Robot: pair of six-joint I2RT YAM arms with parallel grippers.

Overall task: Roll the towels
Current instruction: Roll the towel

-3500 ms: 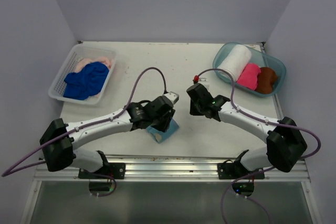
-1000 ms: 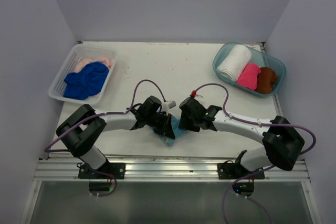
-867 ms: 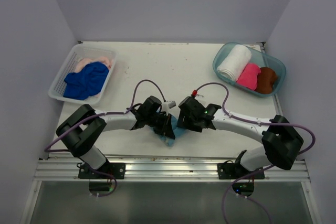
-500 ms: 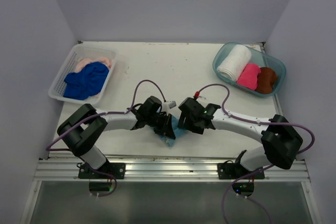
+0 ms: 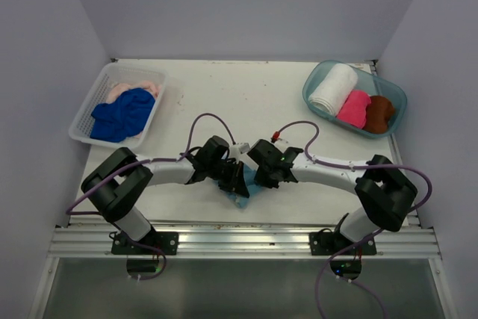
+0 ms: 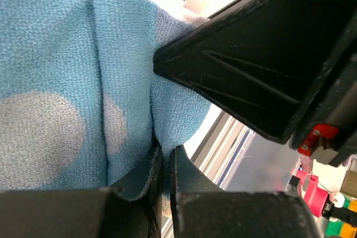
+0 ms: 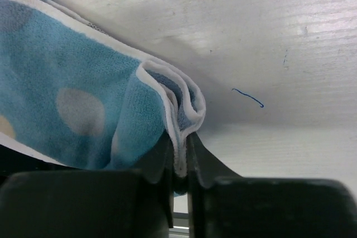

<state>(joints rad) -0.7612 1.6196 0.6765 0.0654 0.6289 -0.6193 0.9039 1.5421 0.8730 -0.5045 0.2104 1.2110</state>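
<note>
My right gripper should open and take the blue fold (image 7: 143,129) past the hem while my left gripper holds, because my right one is pinching the white hem at the folded end.
The light blue printed towel (image 5: 244,187) lies bunched at the table's near middle, between both grippers. My left gripper (image 5: 230,178) is shut on a fold of it (image 6: 61,110); its jaws pinch the cloth (image 6: 165,154). My right gripper (image 5: 258,177) is shut on the towel's white-hemmed folded edge (image 7: 179,163), seen close in the right wrist view (image 7: 72,110). A royal blue towel (image 5: 123,113) and a pale peach towel (image 5: 134,87) lie in the basket. A rolled white towel (image 5: 333,89), a hot pink towel (image 5: 354,108) and a brown towel (image 5: 379,113) sit in the tub.
The white lattice basket (image 5: 87,104) stands at the back left. The clear teal tub (image 5: 314,78) stands at the back right. The metal rail (image 5: 239,238) runs along the near table edge, close below the towel. The right gripper's body (image 6: 268,54) fills the left wrist view's upper right.
Both grippers have come together at the light blue towel since 3.5 s ago. Over the last second the right gripper has edged slightly left toward the left gripper; the towel stays bunched between them.
</note>
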